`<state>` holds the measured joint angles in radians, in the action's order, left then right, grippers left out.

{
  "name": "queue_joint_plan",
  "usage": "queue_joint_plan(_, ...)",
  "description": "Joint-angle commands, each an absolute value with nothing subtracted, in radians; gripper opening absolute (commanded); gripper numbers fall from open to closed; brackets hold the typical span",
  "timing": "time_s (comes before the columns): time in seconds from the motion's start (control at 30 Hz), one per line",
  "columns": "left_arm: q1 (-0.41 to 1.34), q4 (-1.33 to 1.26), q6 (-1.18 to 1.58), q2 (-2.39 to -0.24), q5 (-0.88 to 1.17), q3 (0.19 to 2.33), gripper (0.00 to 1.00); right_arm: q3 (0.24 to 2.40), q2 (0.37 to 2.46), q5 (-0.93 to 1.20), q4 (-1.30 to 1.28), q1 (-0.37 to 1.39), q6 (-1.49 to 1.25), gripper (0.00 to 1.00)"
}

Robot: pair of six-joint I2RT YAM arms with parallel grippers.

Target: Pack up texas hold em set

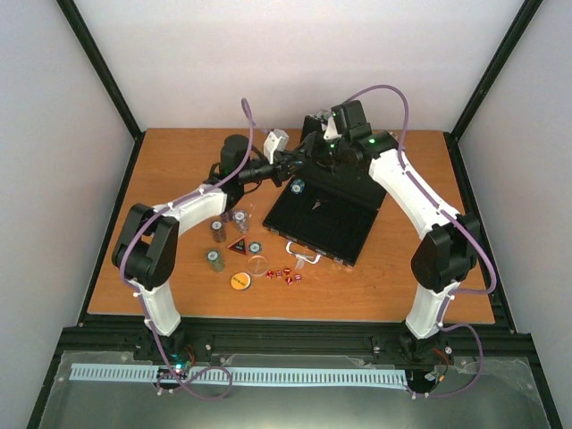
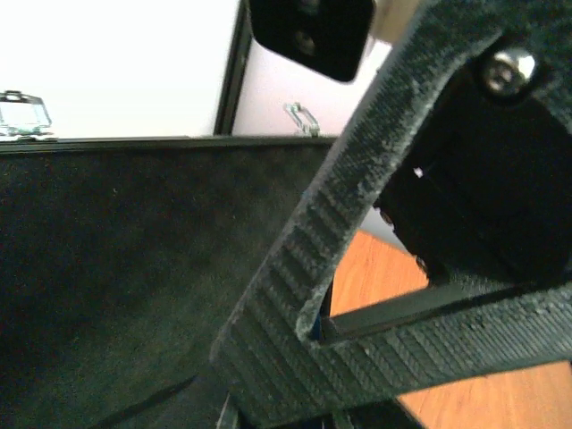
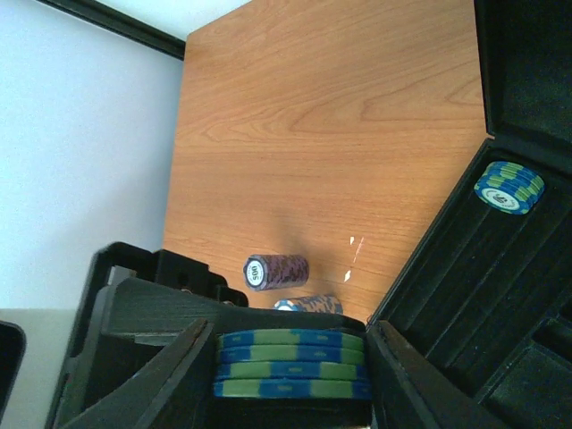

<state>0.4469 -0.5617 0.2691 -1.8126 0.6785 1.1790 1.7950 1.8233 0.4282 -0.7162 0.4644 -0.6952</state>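
Observation:
My left gripper should release the blue-green chips in the case's edge slot (image 1: 290, 196), just in front of the stack of like chips.
The black case (image 1: 323, 223) lies open in mid-table, its lid (image 2: 134, 268) raised at the back, foam-lined, with silver clasps on its rim. My left gripper (image 1: 299, 164) (image 2: 315, 332) sits at the lid's left edge, jaws nearly together on the chip stack that my right gripper also holds. My right gripper (image 1: 322, 147) (image 3: 290, 375) hovers at the lid's left edge too, shut on the blue-green chip stack (image 3: 290, 365). A like stack (image 3: 509, 186) (image 1: 298, 187) lies in a case slot. Chip stacks (image 1: 219, 231), an orange disc (image 1: 239, 281), a red-black triangle (image 1: 239, 248) and red dice (image 1: 286, 275) lie left of the case.
A purple chip stack (image 3: 277, 271) and another stack (image 3: 308, 304) lie on the wooden table (image 3: 313, 116) beyond the case's corner. A clear disc (image 1: 259, 264) rests by the triangle. The case handle (image 1: 302, 253) faces the near edge. Black frame posts border the table.

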Motion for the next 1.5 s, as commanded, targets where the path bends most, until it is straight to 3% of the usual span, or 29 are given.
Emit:
queue_joint_plan(0.0,0.391,0.001,-0.131,-1.822,0.713,1.376,0.01,1.754,1.779,0.478,-0.867,0.486,-0.577,0.12)
queue_joint_plan(0.2,0.391,0.404,-0.391,-1.886,0.732,1.559,0.01,1.782,1.782,0.455,-0.864,0.437,-0.556,0.27)
queue_joint_plan(0.27,0.391,0.47,-0.442,-1.905,0.717,1.593,0.01,1.796,1.781,0.435,-0.87,0.419,-0.542,0.36)
queue_joint_plan(0.53,0.391,0.685,-0.621,-2.024,0.619,1.701,0.01,1.768,1.753,0.277,-0.932,0.361,-0.446,0.5)
queue_joint_plan(0.73,0.395,0.779,-0.697,-2.137,0.51,1.802,0.01,1.63,1.685,0.165,-0.929,0.332,-0.4,0.5)
queue_joint_plan(1.17,0.504,0.857,-0.765,-2.328,0.352,1.996,0.01,1.488,1.669,0.202,-0.895,0.255,-0.362,0.5)
queue_joint_plan(1.47,0.512,0.822,-0.787,-2.355,0.226,1.976,0.01,1.44,1.669,0.235,-0.874,0.212,-0.351,0.5)
